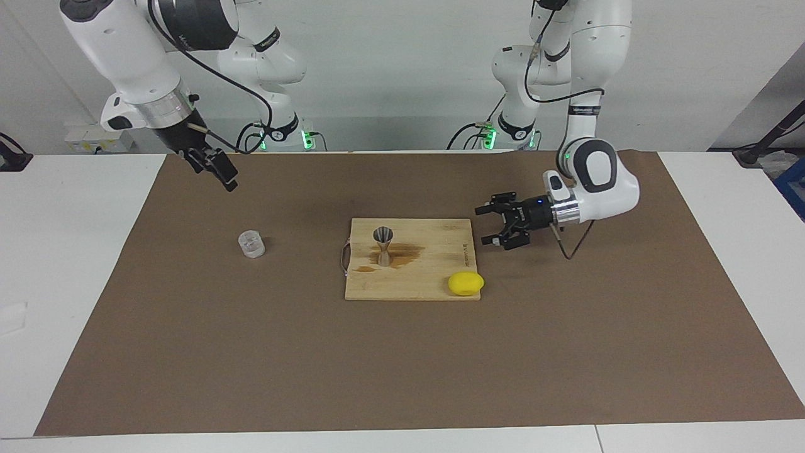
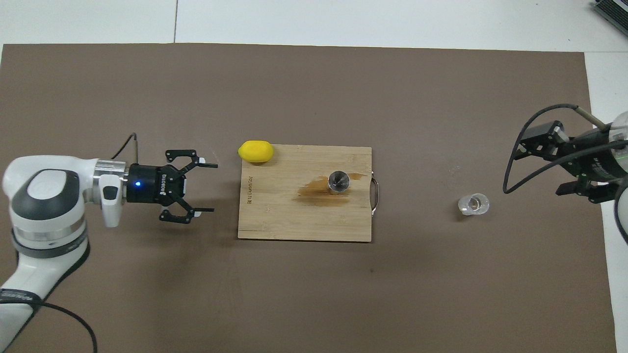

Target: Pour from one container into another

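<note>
The small clear glass cup is one of the containers for the pour. Next, my right gripper closes around the sides (image 2: 472, 205) of that cup.
The small clear glass cup (image 1: 251, 244) (image 2: 473, 204) stands upright on the brown mat toward the right arm's end. The silver jigger (image 1: 383, 246) (image 2: 338, 181) stands upright on the wooden board (image 1: 409, 283) (image 2: 294, 225), with a brown wet stain beside it. My left gripper (image 1: 485, 225) (image 2: 214, 188) lies level and open, low over the mat just off the board's edge at the left arm's end, holding nothing. My right gripper (image 1: 217, 168) (image 2: 542, 166) hangs open and empty, high over the mat's edge, well apart from the cup.
A yellow lemon (image 1: 466, 284) (image 2: 255, 151) sits at the board's corner farthest from the robots, toward the left arm's end. A metal handle (image 2: 375, 196) is on the board's end facing the cup. The mat (image 1: 402, 377) covers most of the white table.
</note>
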You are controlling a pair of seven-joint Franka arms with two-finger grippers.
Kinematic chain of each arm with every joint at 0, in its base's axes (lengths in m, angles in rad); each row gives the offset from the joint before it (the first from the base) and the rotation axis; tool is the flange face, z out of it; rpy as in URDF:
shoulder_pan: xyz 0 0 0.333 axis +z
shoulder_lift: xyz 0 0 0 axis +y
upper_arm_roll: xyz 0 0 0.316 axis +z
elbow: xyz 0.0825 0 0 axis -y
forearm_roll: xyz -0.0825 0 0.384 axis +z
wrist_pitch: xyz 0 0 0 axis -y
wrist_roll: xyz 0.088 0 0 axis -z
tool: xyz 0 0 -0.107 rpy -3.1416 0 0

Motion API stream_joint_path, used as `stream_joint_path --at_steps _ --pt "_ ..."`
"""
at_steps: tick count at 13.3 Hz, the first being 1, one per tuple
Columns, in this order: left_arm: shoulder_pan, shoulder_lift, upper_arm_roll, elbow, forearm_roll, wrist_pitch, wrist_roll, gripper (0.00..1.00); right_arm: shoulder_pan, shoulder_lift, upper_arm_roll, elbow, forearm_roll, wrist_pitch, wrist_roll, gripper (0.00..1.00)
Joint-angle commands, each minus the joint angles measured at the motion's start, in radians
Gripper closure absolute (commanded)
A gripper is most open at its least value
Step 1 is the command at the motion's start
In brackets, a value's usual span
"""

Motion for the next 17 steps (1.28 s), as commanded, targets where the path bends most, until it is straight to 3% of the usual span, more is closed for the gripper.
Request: stream_joint_path --at_steps 1,4,8,12,15,17 --pt "0.088 -0.027 -0.008 0.119 0.205 -0.089 -0.091 0.0 -0.072 0.005 0.007 -0.084 0.125 0.083 0.171 0.0" --pt "0.116 -0.035 -0.007 0.29 0.434 -0.152 -0.21 0.0 -0.106 0.045 0.007 -0.158 0.2 0.102 0.245 0.0" --pt "0.098 -0.065 -0.013 0.414 0.635 -0.152 -0.335 0.0 -0.186 0.134 0.007 -0.21 0.276 0.178 0.244 0.0" --pt "0.063 -0.114 -0.019 0.436 0.773 -0.129 -0.418 0.0 -0.23 0.21 0.007 -0.268 0.343 0.268 0.161 0.0" --pt "0.012 -0.125 -0.031 0.488 0.986 -0.101 -0.561 0.0 -0.247 0.24 0.007 -0.309 0.381 0.311 0.092 0.0" --pt "0.006 -0.13 -0.034 0.483 1.024 -0.071 -0.654 0.0 -0.281 0.264 0.007 -0.346 0.418 0.338 -0.018 0.0"
